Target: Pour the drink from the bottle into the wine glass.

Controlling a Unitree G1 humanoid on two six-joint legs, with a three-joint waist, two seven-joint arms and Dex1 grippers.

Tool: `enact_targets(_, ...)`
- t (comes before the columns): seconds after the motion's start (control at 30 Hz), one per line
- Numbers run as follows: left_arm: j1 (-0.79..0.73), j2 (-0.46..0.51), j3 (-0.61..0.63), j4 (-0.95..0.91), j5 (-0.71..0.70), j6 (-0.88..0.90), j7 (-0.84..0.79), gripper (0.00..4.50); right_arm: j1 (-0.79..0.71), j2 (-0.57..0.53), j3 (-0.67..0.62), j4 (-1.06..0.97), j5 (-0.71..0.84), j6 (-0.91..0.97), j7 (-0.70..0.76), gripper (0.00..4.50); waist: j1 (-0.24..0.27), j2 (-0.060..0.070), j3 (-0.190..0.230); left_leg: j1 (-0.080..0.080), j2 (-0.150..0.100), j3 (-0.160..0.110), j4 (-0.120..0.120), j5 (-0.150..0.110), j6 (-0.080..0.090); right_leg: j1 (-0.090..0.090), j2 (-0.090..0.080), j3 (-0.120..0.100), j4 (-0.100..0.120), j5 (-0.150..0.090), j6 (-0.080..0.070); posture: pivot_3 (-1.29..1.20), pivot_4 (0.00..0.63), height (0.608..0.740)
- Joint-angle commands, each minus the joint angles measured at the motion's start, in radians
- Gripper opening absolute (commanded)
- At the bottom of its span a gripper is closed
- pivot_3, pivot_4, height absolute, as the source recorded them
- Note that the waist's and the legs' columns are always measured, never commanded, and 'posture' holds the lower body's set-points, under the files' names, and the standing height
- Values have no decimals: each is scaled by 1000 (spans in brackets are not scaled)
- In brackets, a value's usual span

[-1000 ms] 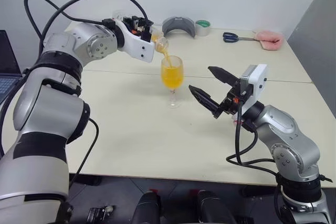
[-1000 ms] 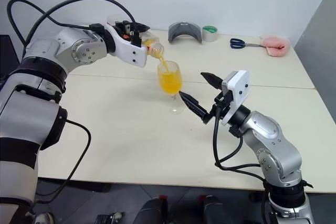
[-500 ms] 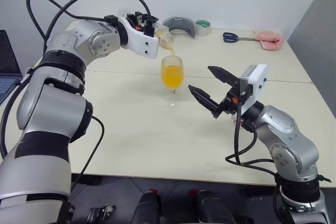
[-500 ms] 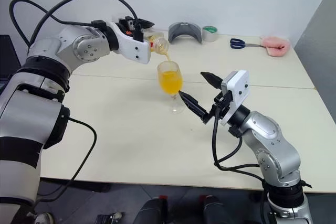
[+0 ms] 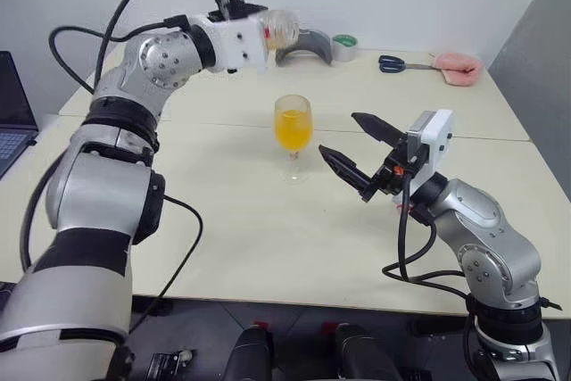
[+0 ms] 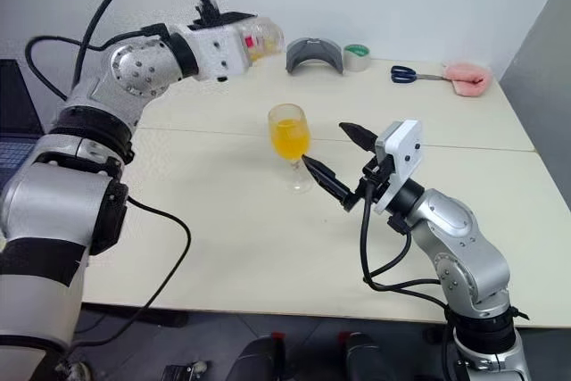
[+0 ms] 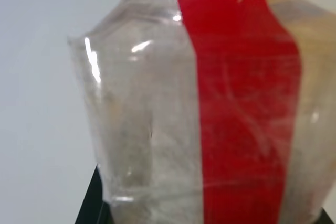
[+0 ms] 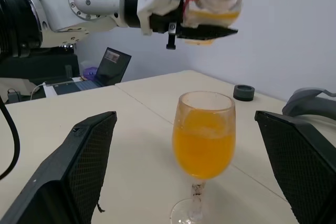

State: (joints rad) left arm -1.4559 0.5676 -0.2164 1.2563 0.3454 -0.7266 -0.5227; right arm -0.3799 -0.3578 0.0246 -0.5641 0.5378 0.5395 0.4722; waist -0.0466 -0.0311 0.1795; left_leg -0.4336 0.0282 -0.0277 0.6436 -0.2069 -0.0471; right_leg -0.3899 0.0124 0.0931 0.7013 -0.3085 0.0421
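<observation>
The robot's left gripper needs to release the bottle on the bare table (image 5: 215,175) next to the wine glass, on the side toward the laptop. The bottle is now held high above the table.
The wine glass (image 5: 293,127) stands upright mid-table, its bowl about half full of the orange drink (image 8: 203,153). My left gripper (image 5: 254,35) is shut on the bottle (image 5: 278,31) and holds it roughly level, high above the table and behind-left of the glass. The clear bottle with its red stripe (image 7: 241,103) keeps a little drink (image 8: 212,15) inside; nothing streams from it. To the right of the glass my right gripper (image 5: 338,133) is open, its fingers (image 8: 79,166) pointing towards the glass without touching it.
Along the far edge lie a grey curved piece (image 5: 305,43), a tape roll (image 5: 344,45), scissors (image 5: 397,63) and a pink cloth (image 5: 457,64). A laptop (image 5: 9,127) sits at the left. The near table surface (image 5: 268,238) is bare.
The left gripper has rolled the bottle back from its pouring tilt to about level and lifted it up away from the glass rim; the stream has stopped. The right arm has kept still.
</observation>
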Motion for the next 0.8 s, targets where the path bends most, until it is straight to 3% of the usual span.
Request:
enact_targets(0.03,29,-29,139,-102,-181,138,-58,1655,-38,6,-3,-38,39,24,-5,4500,-3,0,0,0,0,0,0,0,0,0,0,0,1,0,0,0,150,740)
enact_targets(0.13,89,-50,201,-198,-256,257,-67,1655,-39,-4,-4,-49,51,44,4,4500,-7,0,0,0,0,-1,1,0,0,0,0,0,3,0,0,0,150,740)
enact_targets(0.33,330,-99,337,-486,-396,606,63,1655,45,-109,-2,-118,122,96,104,4500,-11,0,0,2,1,-2,2,0,0,0,-1,0,8,0,0,0,150,740)
enact_targets(0.5,454,-126,430,-635,-476,797,184,1655,140,-184,-10,-141,147,70,198,4500,-9,0,0,1,0,-5,3,0,0,0,-1,-1,10,0,0,0,150,740)
enact_targets(0.8,681,-162,444,-724,-499,785,191,1655,173,-191,-1,-113,118,19,232,4500,-7,0,0,4,0,-4,4,0,0,1,0,-1,10,0,0,0,150,740)
